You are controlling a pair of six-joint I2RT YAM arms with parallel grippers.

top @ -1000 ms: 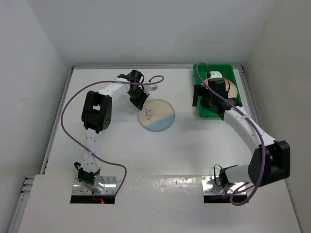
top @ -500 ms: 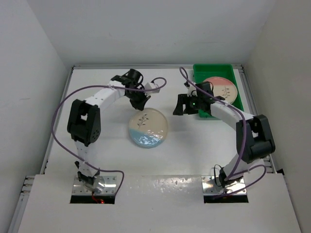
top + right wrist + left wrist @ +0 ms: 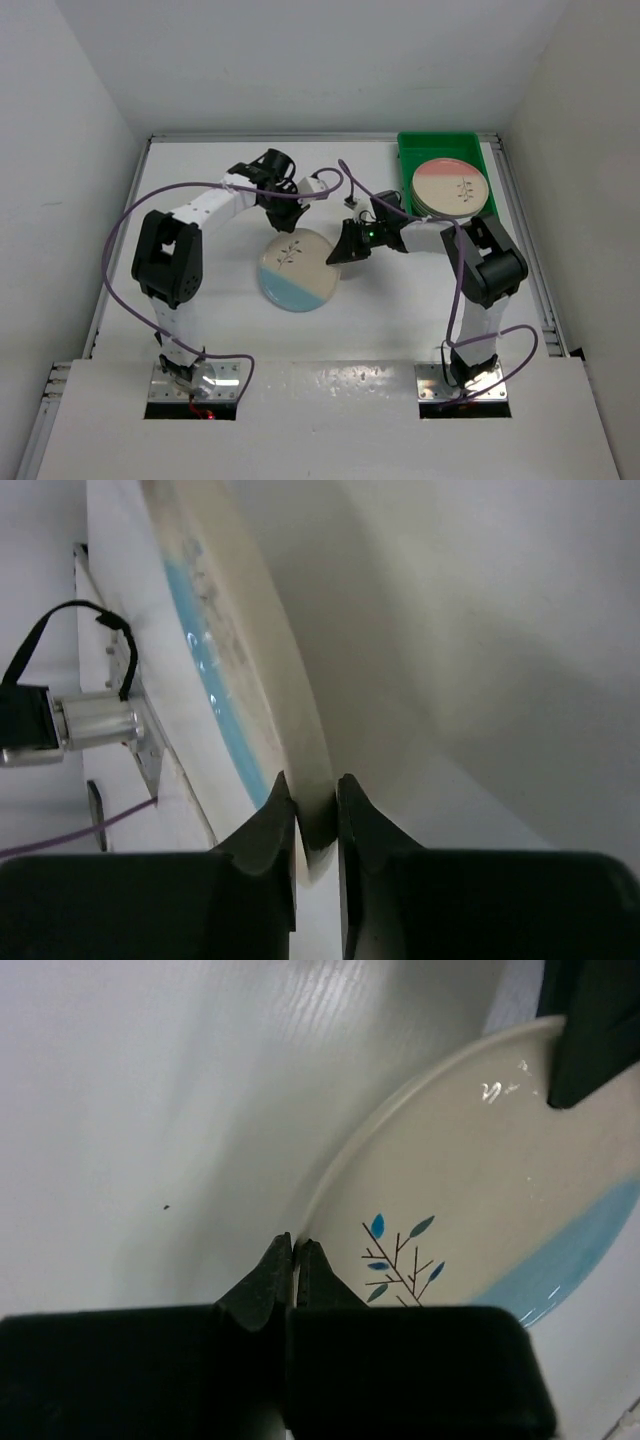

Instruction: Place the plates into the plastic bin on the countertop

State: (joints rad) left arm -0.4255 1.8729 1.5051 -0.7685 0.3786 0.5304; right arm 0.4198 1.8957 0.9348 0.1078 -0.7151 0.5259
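Note:
My right gripper will let go of the blue-segment plate on top of the pink-segment plate (image 3: 448, 184) inside the green plastic bin on the countertop.
A cream plate with a blue segment and a sprig motif (image 3: 298, 272) is held over the middle of the white countertop (image 3: 400, 320). My left gripper (image 3: 288, 226) is shut on its far rim; in the left wrist view the jaws (image 3: 295, 1248) pinch the edge of the plate (image 3: 480, 1180) beside the sprig. My right gripper (image 3: 340, 256) grips the right rim, its fingers (image 3: 315, 798) closed on either face of the plate's edge (image 3: 250, 650). The green plastic bin (image 3: 408, 165) stands at the back right, with a pink-segment plate (image 3: 452, 186) inside.
Purple cables (image 3: 120, 250) loop from both arms over the countertop. Metal rails (image 3: 520, 220) run along the edges, with white walls close behind and beside them. The right arm's elbow (image 3: 490, 265) sits just in front of the bin.
The right arm swung left from the bin to the blue plate and closed on its right rim. The left gripper carried the plate slightly nearer and to the left.

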